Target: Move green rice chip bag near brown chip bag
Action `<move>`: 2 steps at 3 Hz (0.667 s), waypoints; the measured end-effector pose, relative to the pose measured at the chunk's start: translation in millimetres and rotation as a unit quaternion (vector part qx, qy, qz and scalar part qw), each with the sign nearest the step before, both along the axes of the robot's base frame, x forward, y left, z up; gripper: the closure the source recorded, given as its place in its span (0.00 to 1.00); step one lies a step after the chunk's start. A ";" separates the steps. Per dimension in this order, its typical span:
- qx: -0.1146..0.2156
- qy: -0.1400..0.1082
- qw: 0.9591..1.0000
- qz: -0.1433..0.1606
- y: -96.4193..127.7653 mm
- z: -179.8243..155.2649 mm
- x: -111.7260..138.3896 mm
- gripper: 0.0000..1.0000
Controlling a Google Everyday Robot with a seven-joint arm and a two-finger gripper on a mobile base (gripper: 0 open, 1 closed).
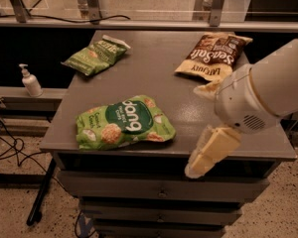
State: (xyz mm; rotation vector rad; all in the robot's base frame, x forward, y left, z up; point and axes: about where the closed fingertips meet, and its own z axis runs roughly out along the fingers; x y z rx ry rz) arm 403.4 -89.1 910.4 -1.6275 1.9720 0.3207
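The robot's gripper needs to go to the green rice chip bag next and close on the dark logo at its middle (136, 115).
The green rice chip bag (124, 123) lies flat near the front left edge of the grey table (154, 73), its dark "dang" logo facing up. The brown chip bag (214, 56) with white "Sea Salt" lettering lies at the back right of the table. My gripper (208, 150) hangs at the front right edge of the table, to the right of the green rice chip bag and apart from it. It holds nothing. My white arm (263, 90) reaches in from the right and covers part of the table's right side.
A smaller olive-green bag (95, 56) lies at the back left of the table. A soap dispenser (31, 81) stands on a lower ledge to the left. Drawers (159, 192) sit under the table top. Cables (5, 143) lie on the floor at left.
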 end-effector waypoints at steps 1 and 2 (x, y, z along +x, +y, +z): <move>0.039 -0.003 0.999 0.002 18.5 8.6 -0.6 0.00; 0.042 -0.007 0.999 -0.001 18.9 10.0 0.0 0.00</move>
